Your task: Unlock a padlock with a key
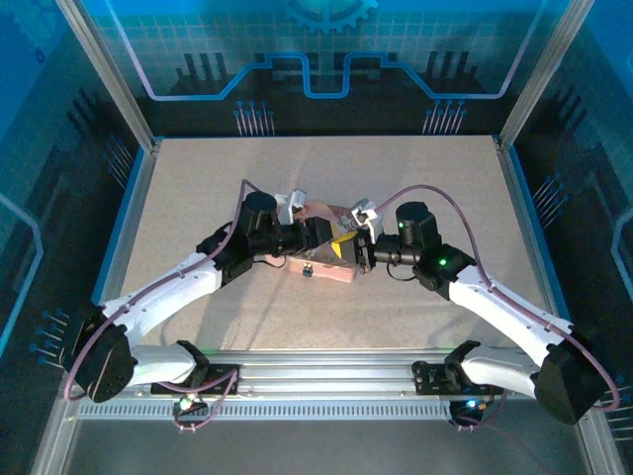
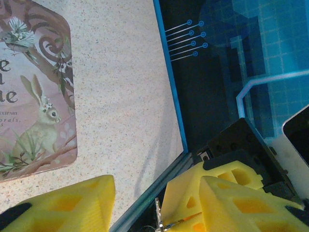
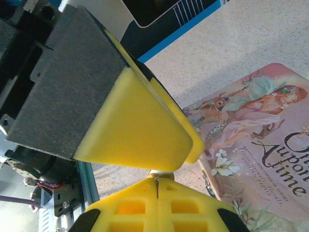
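Note:
My left gripper needs to hold the key's blade while my right gripper opens and takes the key's head (image 3: 161, 173), because the key sits crosswise at the tips of my right gripper's fingers.
My right gripper (image 3: 158, 182) is shut, its yellow fingers pinching a small thin metal key (image 3: 159, 173) that pokes out at their tip. In the left wrist view the key (image 2: 159, 211) stands on edge beside those fingers (image 2: 190, 193), with a thin ring below it. My left gripper (image 2: 137, 195) is open, its jaws set around the key and the right fingertips. From the right wrist its big yellow fingers (image 3: 140, 130) hang just over the key. Both grippers (image 1: 338, 241) (image 1: 360, 255) meet above the pink box (image 1: 321, 259). A tiny bluish padlock (image 1: 309, 269) seems to sit on the box's near side.
The pink illustrated box (image 3: 256, 145) (image 2: 34, 87) lies flat mid-table on the speckled mat (image 1: 218, 178). A blue border strip (image 2: 169, 82) and aluminium frame posts (image 1: 104, 69) edge the mat. The arm bases stand on the near rail (image 1: 316, 371).

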You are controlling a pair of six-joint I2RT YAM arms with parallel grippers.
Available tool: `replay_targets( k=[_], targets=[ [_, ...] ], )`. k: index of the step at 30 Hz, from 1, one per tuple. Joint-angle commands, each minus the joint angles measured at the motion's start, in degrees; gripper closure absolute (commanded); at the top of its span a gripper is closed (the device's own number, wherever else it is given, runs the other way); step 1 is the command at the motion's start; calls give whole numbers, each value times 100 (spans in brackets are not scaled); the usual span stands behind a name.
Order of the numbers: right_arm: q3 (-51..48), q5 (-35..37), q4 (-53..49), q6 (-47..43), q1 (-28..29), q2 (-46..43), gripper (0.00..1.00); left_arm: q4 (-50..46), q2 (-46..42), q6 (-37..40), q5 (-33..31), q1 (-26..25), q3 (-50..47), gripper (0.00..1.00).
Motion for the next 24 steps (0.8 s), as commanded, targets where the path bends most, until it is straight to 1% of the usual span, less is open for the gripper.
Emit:
replay_targets(
  k=[1,6,13,16,19,24],
  targets=[
    [179,-21,43,-116,89,-77,99,-57,44,-51,-79,-53,147,53],
    [171,5,29,-116,93,-64,99,-73,35,-48,-96,-48,141,66],
    [170,-53,-19,-133,90,-88,98,-117,11,-15,-156,-45,127,89],
    [143,-98,-40,-111,90,-124,96,-144,-33,46,-214,-45,121,100],
    [70,-276,34,12,14,-164,90,-115,-117,139,-271,-43,87,100],
    [-191,-799,655,611,-279,-268,73,163,-277,314,-204,-51,9,100]
  ],
)
